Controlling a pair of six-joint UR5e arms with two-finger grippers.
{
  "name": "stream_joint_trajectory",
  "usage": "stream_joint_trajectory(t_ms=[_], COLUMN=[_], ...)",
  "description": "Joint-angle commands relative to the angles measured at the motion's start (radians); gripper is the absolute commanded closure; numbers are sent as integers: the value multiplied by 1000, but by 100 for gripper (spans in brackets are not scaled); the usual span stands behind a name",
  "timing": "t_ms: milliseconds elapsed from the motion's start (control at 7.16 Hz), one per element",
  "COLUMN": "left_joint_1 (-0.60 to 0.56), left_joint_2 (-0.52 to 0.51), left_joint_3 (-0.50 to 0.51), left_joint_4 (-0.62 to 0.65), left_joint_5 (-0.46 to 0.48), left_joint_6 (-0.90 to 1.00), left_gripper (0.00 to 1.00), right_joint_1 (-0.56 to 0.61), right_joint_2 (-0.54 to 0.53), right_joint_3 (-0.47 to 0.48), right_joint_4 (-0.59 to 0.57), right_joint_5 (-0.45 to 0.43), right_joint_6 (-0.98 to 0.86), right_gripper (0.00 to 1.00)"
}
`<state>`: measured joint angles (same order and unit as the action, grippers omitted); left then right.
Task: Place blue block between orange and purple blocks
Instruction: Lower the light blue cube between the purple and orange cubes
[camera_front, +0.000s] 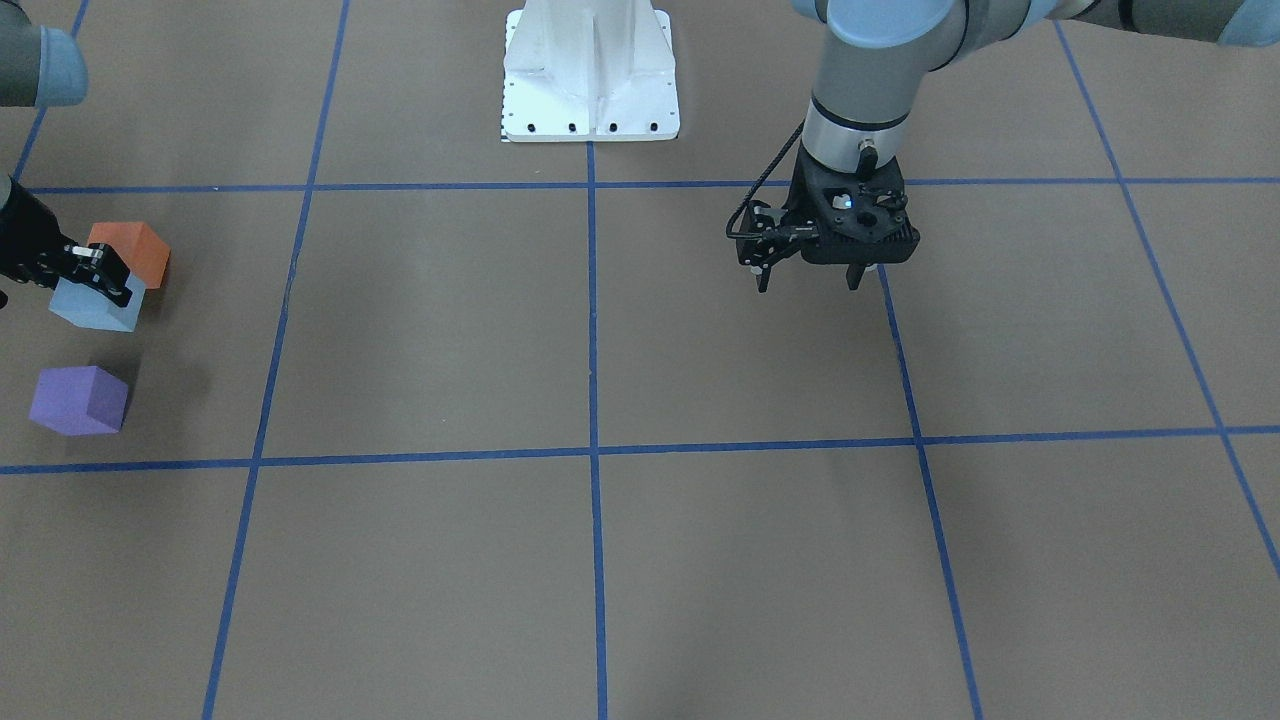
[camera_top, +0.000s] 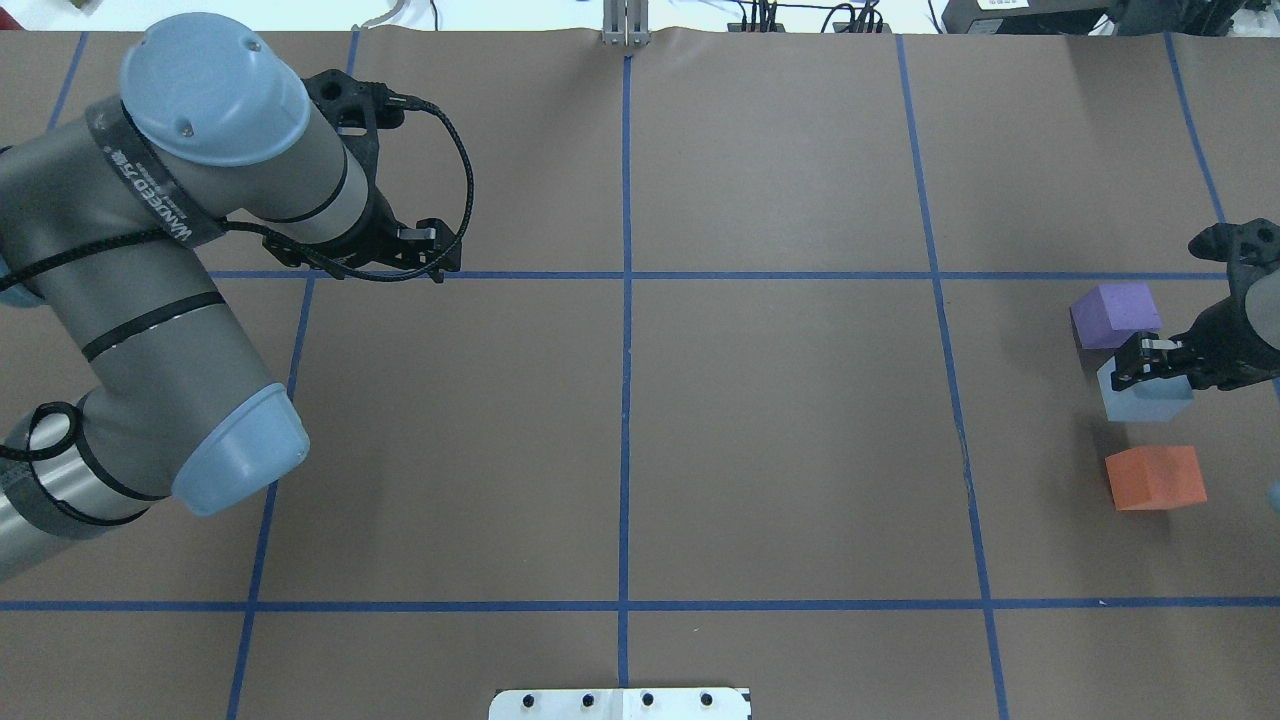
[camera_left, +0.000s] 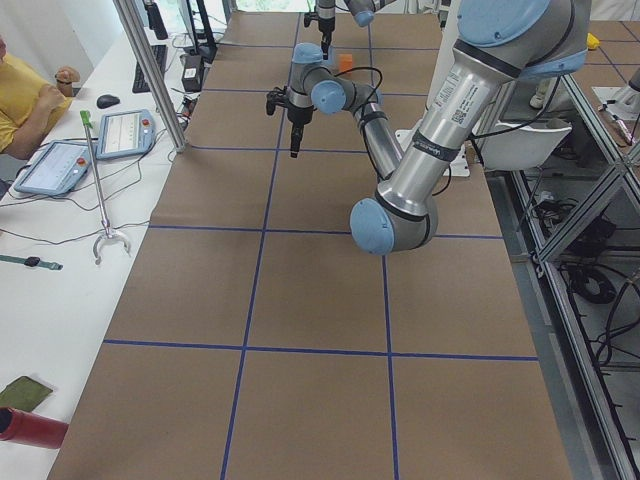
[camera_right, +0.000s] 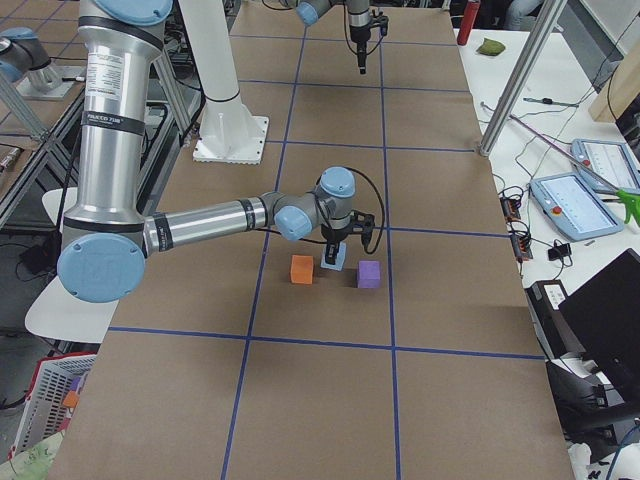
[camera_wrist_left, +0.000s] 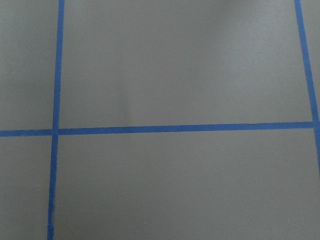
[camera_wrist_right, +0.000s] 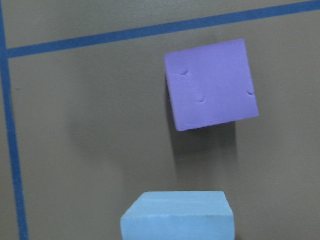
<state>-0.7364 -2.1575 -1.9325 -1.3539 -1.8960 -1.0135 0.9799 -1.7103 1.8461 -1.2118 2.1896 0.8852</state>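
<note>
The robot's right gripper will release the blue block on the shaded table (camera_front: 114, 335) (camera_wrist_right: 214, 169) beside the purple block, facing the orange block. The blue block is now held just above the table.
My right gripper (camera_front: 97, 272) is shut on the light blue block (camera_front: 92, 308) and holds it just above the table. The block is between the orange block (camera_front: 137, 250) and the purple block (camera_front: 78, 400). In the overhead view the right gripper (camera_top: 1150, 358) holds the blue block (camera_top: 1145, 398), with the purple block (camera_top: 1115, 313) beyond it and the orange block (camera_top: 1155, 477) nearer. The right wrist view shows the blue block's top (camera_wrist_right: 177, 215) and the purple block (camera_wrist_right: 212, 84). My left gripper (camera_front: 806, 282) is open and empty over bare table, far from the blocks.
The white robot base (camera_front: 590, 80) stands at the table's middle edge. Blue tape lines (camera_front: 592, 450) form a grid on the brown table. In the exterior left view an operator (camera_left: 25, 95) sits at a side desk with tablets.
</note>
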Motion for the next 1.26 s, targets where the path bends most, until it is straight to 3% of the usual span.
stream_joint_trajectory(t_ms=[0,1117], left_joint_1=[0,2], left_joint_2=[-1,-1], left_joint_3=[1,0], left_joint_4=[-1,-1], left_joint_5=[0,0], left_joint_6=[0,-11], left_gripper=[0,0], right_joint_1=[0,-4], right_joint_2=[-5,50], right_joint_3=[-40,-111], right_joint_4=[0,-2], right_joint_5=[-1,9], right_joint_6=[-25,-8], right_gripper=[100,100])
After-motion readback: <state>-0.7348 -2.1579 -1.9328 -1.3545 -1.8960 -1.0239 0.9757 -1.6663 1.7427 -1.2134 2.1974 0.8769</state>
